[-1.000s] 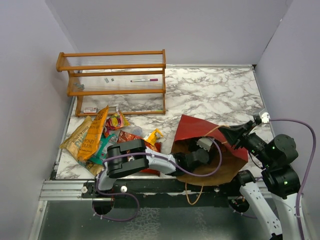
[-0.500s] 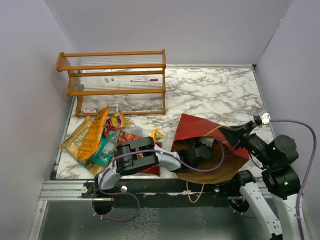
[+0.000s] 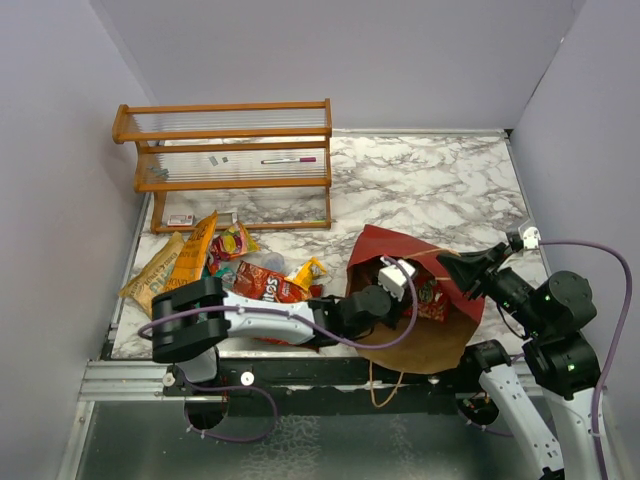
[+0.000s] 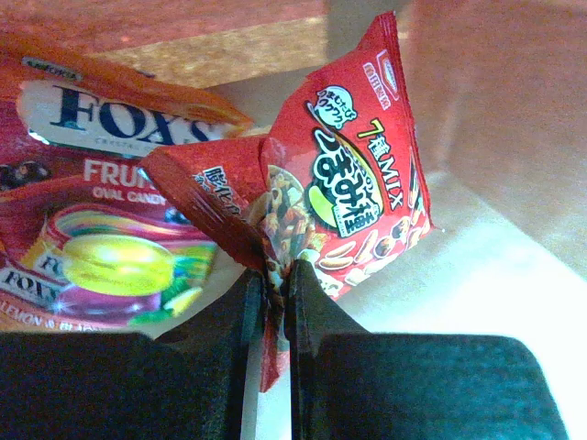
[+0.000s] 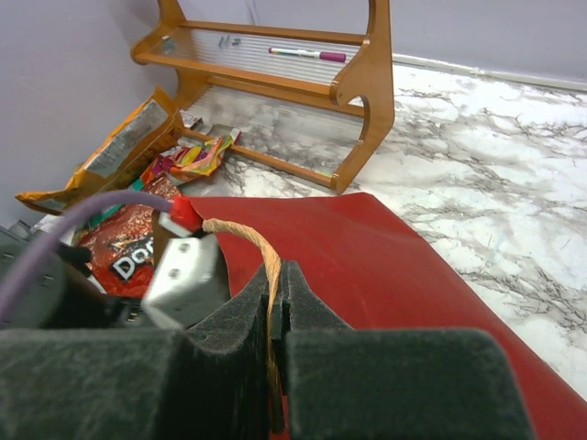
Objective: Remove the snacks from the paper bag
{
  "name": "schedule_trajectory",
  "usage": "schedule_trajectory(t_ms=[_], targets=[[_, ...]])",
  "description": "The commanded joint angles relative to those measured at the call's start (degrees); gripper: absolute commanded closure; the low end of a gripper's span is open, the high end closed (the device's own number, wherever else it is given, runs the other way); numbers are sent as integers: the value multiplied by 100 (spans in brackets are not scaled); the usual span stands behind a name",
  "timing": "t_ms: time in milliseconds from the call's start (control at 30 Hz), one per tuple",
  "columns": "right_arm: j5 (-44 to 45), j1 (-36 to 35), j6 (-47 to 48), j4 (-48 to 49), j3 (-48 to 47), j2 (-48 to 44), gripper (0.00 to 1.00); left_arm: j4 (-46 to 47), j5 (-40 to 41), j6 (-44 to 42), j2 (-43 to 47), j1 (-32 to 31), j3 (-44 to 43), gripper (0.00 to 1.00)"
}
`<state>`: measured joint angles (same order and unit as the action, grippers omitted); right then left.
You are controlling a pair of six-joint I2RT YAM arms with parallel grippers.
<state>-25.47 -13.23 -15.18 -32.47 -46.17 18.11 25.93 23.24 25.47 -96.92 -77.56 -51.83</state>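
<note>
My left gripper needs to let go of the red snack packet, and it will lie on the table (image 3: 322,254) between the yellow packet and the paper bag.
The paper bag (image 3: 385,252) lies on its side, dark red outside, tan inside (image 3: 425,345), mouth toward the arms. My left gripper (image 3: 407,293) reaches into the mouth, shut on the edge of a red snack packet (image 3: 432,298). In the left wrist view the jaws (image 4: 275,280) pinch that red packet (image 4: 353,192), with a Fox's fruit candy packet (image 4: 101,238) lying beside it in the bag. My right gripper (image 3: 457,268) (image 5: 278,275) is shut on the bag's twisted paper handle (image 5: 264,246), holding the top side (image 5: 367,257) up. Several snacks (image 3: 200,265) lie at the left.
A wooden rack (image 3: 230,165) (image 5: 358,82) with a pen on it stands at the back left. A Doritos packet (image 3: 265,283) (image 5: 124,252) lies between the pile and the bag. The bag's other handle (image 3: 385,385) hangs over the table's near edge.
My left gripper has gone from open to shut on the red packet in the bag. The left arm's elbow has swung left and the packet now shows in the bag's mouth. The right arm has held still.
</note>
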Motion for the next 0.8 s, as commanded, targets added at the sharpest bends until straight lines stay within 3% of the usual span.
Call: schedule_trajectory(t_ms=[0,300,600,767], targets=[[-26,-12,52,144,39,-31,98,-593,-1022,199,725,-249,274,100],[-30,-12,52,150,63,-2,98,-1887,-1274,240,1971,-905,636,100],[-59,-12,59,179,87,-23,98,-3167,-1523,-53,3769,-1055,715,100],[-115,-12,81,170,83,7,98,-4448,-552,-469,4722,-1053,-8,100]])
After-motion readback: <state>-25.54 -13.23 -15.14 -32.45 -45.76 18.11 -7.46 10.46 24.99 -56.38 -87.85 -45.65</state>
